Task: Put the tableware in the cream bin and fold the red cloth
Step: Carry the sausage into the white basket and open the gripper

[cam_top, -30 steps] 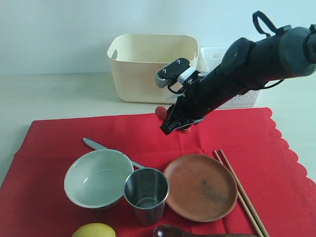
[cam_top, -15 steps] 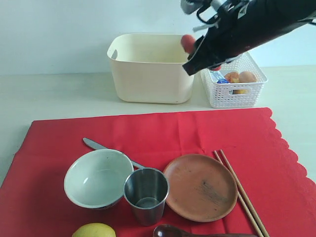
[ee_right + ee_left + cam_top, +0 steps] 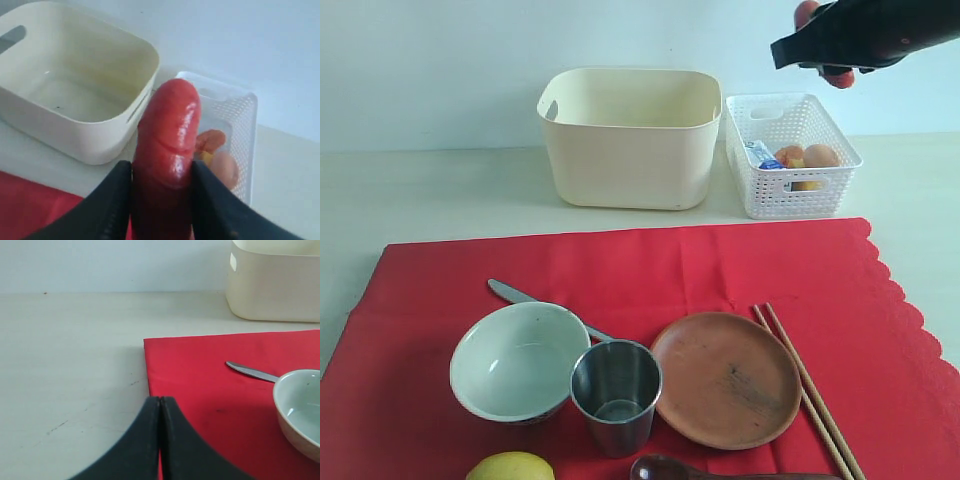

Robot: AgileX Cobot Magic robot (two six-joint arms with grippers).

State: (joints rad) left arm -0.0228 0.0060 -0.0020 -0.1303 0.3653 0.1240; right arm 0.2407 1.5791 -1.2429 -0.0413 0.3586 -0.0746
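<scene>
I need to use my right gripper to set the red sausage down in the lattice basket (image 3: 778, 148) between the carton and the orange food.
My right gripper (image 3: 812, 47) is high above the white lattice basket (image 3: 790, 155), shut on a red sausage (image 3: 167, 145). The cream bin (image 3: 628, 135) stands beside the basket with nothing in it. On the red cloth (image 3: 650, 265) lie the pale bowl (image 3: 517, 360), steel cup (image 3: 616, 393), brown plate (image 3: 725, 378), chopsticks (image 3: 807, 385), knife (image 3: 520, 296) and, at the front edge, a dark spoon (image 3: 670, 469). My left gripper (image 3: 160, 402) is shut and empty, low over the cloth's corner (image 3: 210, 375), with the bowl (image 3: 300, 410) and knife (image 3: 250, 372) close by.
The lattice basket holds an egg (image 3: 821, 155) and other foods. A lemon (image 3: 510, 467) lies at the cloth's front edge beside the bowl. Bare pale table (image 3: 430, 195) runs left of the bin and behind the cloth.
My right arm has lifted the sausage off the cloth and carried it up and to the right, from in front of the bin to above the lattice basket.
</scene>
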